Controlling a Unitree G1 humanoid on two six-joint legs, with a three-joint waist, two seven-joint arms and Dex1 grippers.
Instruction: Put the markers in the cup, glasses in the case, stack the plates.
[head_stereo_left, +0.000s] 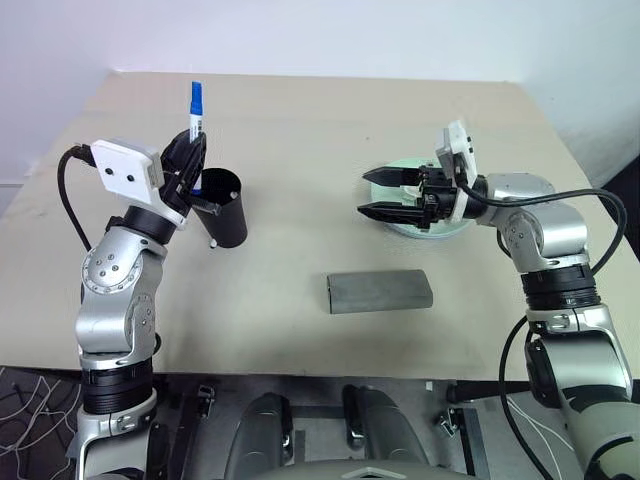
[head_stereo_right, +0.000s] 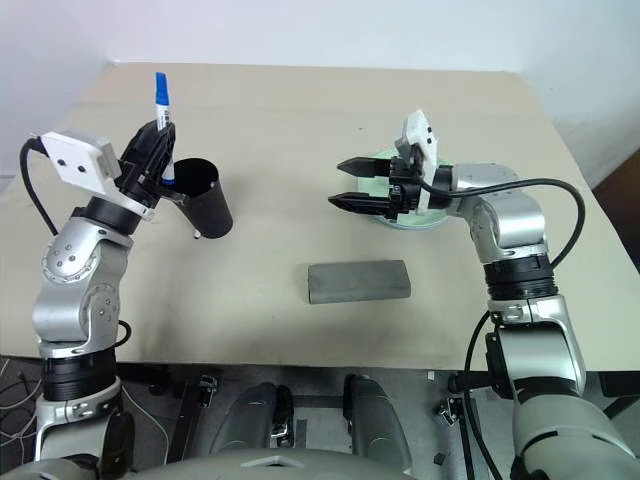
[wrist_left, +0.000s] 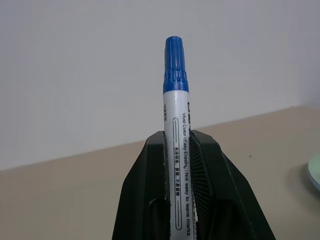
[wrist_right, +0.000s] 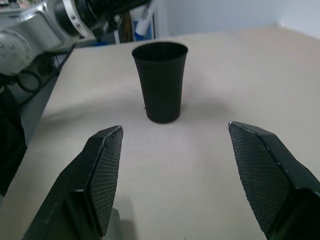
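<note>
The robot's left gripper should release the blue-capped marker inside the black cup (head_stereo_left: 191, 193), against the cup's rim next to that gripper's fingers. The marker is now upright beside the cup's rim.
My left gripper (head_stereo_left: 195, 140) is shut on the blue-capped marker (head_stereo_left: 196, 105), which stands upright with its cap on top, beside and above the rim of the black cup (head_stereo_left: 222, 212). In the left wrist view the white barrel (wrist_left: 176, 150) sits clamped between the two fingers. A small white tip shows at the cup's foot (head_stereo_left: 212, 242). My right gripper (head_stereo_left: 363, 192) is open and points left, hovering over the plates (head_stereo_left: 436, 227), which it partly hides. The grey case (head_stereo_left: 378, 291) lies closed near the table's front. The glasses are out of view.
The beige table (head_stereo_left: 300, 130) runs wide behind and between the arms. Its front edge lies just below the case. In the right wrist view the cup (wrist_right: 160, 80) stands upright well ahead of the open fingers (wrist_right: 105, 165).
</note>
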